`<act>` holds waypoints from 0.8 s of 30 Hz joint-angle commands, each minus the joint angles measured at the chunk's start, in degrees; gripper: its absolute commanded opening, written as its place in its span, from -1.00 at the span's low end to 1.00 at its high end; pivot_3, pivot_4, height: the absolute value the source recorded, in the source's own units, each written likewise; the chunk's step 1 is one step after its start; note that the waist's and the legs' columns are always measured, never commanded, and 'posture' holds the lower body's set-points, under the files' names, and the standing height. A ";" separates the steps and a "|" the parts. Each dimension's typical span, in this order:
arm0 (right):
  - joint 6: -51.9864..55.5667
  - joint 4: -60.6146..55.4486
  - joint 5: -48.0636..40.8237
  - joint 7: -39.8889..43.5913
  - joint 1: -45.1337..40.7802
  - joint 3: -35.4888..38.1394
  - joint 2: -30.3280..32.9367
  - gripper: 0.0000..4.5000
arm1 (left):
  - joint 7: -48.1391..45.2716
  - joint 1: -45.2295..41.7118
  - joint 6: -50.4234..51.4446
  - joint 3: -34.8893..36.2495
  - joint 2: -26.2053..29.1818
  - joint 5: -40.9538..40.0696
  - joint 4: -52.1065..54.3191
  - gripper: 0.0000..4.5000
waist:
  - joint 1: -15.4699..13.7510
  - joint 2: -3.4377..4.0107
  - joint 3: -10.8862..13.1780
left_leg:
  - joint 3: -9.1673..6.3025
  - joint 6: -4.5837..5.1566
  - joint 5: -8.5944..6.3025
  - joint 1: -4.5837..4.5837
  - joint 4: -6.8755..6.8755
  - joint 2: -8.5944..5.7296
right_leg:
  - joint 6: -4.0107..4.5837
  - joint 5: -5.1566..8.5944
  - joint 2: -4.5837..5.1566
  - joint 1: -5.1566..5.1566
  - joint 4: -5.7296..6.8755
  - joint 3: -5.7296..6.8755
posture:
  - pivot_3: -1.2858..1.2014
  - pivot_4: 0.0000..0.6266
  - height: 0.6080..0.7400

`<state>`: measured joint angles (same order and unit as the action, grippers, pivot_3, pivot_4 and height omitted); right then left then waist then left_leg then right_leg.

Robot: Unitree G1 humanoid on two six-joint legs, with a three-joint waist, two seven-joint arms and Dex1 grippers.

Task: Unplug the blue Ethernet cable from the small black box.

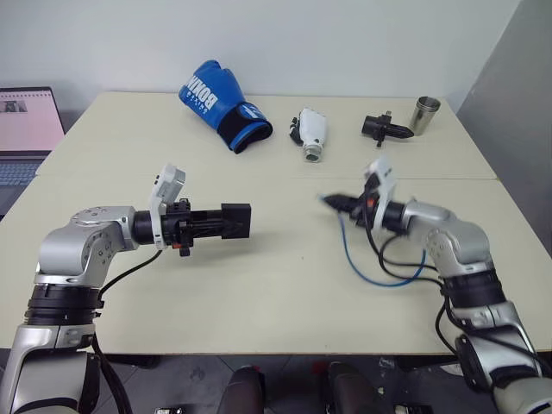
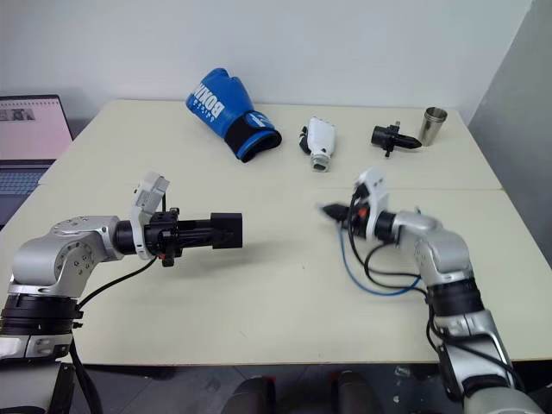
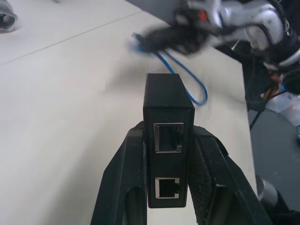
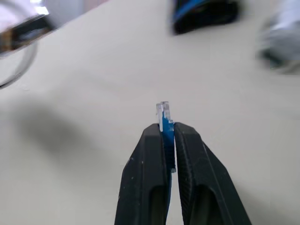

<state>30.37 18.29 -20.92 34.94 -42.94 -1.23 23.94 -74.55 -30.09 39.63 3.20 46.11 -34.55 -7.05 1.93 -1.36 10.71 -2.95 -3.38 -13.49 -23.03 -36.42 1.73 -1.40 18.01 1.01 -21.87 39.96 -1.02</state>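
Note:
The robot's left gripper needs to stand the small black box on the table just this side of the seam [image 1: 185,214], facing the blue glove. The box is now held above the table.
My left gripper [image 1: 222,222] is shut on the small black box [image 1: 237,221] and holds it above the table, pointing right. In the left wrist view the box [image 3: 168,105] sits between the two fingers [image 3: 125,183], and both ports on its face are empty. The right gripper [image 1: 335,203] is shut on the plug of the blue Ethernet cable [image 1: 369,274], a hand's width right of the box. The clear plug tip [image 4: 162,111] sticks out past the fingers [image 4: 145,178]. The rest of the cable hangs down in a loop onto the table.
A blue boxing glove [image 1: 220,103], a white gadget [image 1: 311,134], a black pointed-tip gadget [image 1: 385,128] and a metal cup [image 1: 424,114] lie along the far side of the table. A laptop [image 1: 26,129] stands off the left edge. A seam [image 1: 448,178] crosses the table [image 1: 259,293].

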 commanded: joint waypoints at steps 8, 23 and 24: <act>-17.43 15.55 8.44 -8.70 -6.70 3.78 -2.13 -0.28 | 2.90 -0.73 -3.27 1.19 -1.75 1.46 1.51 -0.65 | -0.02 0.03 0.01 | 0.09 -0.02 0.01 -0.52 -0.05 -0.02 | 0.03 -0.01 0.06 -0.46 -0.01 -0.06 | 0.03 -0.52 1.00; -5.74 -25.01 -0.15 11.93 7.46 -7.68 -0.76 0.77 | 34.19 -3.78 -31.21 7.70 -13.42 17.29 -15.98 -0.65 | -0.07 0.06 0.03 | -0.08 0.00 0.00 -0.62 -0.49 -0.02 | -0.04 -0.05 0.07 -0.38 0.10 0.06 | 0.03 -0.52 1.00; -5.25 -25.97 -0.07 11.84 7.82 -8.11 -0.93 0.77 | 35.23 -3.60 -32.01 7.95 -13.84 17.65 -16.83 -0.65 | -0.11 0.06 0.03 | -0.08 0.00 0.00 -0.63 -0.51 -0.01 | -0.08 -0.07 0.06 -0.38 0.08 0.05 | 0.03 -0.52 1.00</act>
<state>24.14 -3.44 -19.79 46.28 -35.23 -8.91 23.31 -42.91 -33.29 11.39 8.87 32.22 -18.37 -22.85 1.82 -1.30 10.74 -3.04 -3.38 -13.49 -23.65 -36.95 1.70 -1.50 17.93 1.08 -22.25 40.06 -0.97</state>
